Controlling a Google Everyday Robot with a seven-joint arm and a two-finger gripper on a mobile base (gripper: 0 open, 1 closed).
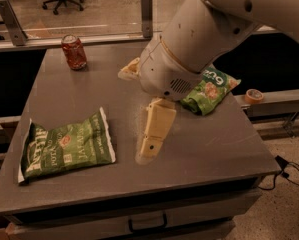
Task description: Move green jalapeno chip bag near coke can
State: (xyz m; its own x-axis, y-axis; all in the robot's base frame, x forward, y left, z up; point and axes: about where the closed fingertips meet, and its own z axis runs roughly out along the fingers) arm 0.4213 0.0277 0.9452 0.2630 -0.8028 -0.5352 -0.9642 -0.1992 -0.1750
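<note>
My gripper needs to grip the green jalapeno chip bag next at the white-seamed end [99, 139] that faces the middle of the table.
The green jalapeno chip bag [66, 146] lies flat at the table's front left, dark green with white lettering and white end seams. The coke can [74, 52] stands upright at the back left corner, well apart from the bag. My gripper [142, 104] hangs over the middle of the table, just right of the bag, open and empty. One finger [154, 131] points down near the table surface and the other [130, 69] sticks out toward the back. The arm's bulky white wrist [184, 54] fills the upper right.
A smaller bright-green bag [209, 90] lies at the table's right side, partly behind the arm. A tape roll [253, 95] sits on a ledge past the right edge. A drawer handle [146, 223] is below the grey table's front edge [139, 194].
</note>
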